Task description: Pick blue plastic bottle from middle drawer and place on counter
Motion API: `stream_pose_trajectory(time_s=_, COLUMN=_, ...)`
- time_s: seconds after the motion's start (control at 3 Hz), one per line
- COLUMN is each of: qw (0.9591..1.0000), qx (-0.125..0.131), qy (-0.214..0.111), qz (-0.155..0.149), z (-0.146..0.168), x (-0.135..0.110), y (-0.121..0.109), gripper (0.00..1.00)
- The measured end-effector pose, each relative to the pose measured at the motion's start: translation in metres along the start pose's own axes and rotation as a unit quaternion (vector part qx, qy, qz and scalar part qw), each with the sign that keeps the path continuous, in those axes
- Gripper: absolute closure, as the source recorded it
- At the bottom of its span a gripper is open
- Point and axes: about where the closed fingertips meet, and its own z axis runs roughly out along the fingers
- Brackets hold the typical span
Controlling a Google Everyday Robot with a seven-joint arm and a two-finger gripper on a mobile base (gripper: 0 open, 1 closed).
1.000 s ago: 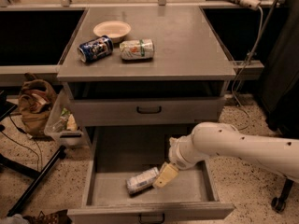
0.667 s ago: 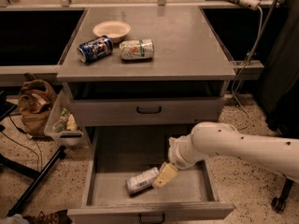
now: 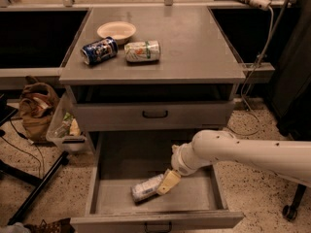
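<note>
The fingers of my gripper should next close on the end (image 3: 161,181) of the whitish-silver bottle nearest the white arm, inside the open middle drawer.
The whitish-silver bottle (image 3: 145,188) lies on its side on the floor of the open middle drawer (image 3: 194,197), near the front. My gripper (image 3: 164,183) reaches down into the drawer from the right on a white arm and is at the bottle's right end, its tan fingers (image 3: 168,181) against it. The counter (image 3: 194,42) is the grey top of the cabinet above.
On the counter stand a cream bowl (image 3: 116,31), a dark blue can (image 3: 98,50) and a white-and-green can (image 3: 142,51), both lying down. The shallower upper drawer (image 3: 154,113) is slightly open. A bag (image 3: 36,106) and a bin (image 3: 65,127) sit on the floor at left.
</note>
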Motion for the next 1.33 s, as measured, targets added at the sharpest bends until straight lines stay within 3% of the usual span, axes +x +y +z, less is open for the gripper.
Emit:
stream_pose_trajectory(time_s=0.67, qw=0.9982, qx=-0.020, qy=-0.056, qz=0.001, z=0.060, x=0.007, y=-0.020, gripper=0.00)
stream_pose_trajectory(time_s=1.0, qw=0.9982, qx=-0.020, qy=-0.056, qz=0.001, z=0.060, x=0.007, y=-0.020, gripper=0.00)
stream_pose_trajectory(time_s=1.33, qw=0.9976, qx=-0.038, qy=-0.056, qz=0.013, z=0.085, x=0.016, y=-0.016, gripper=0.00)
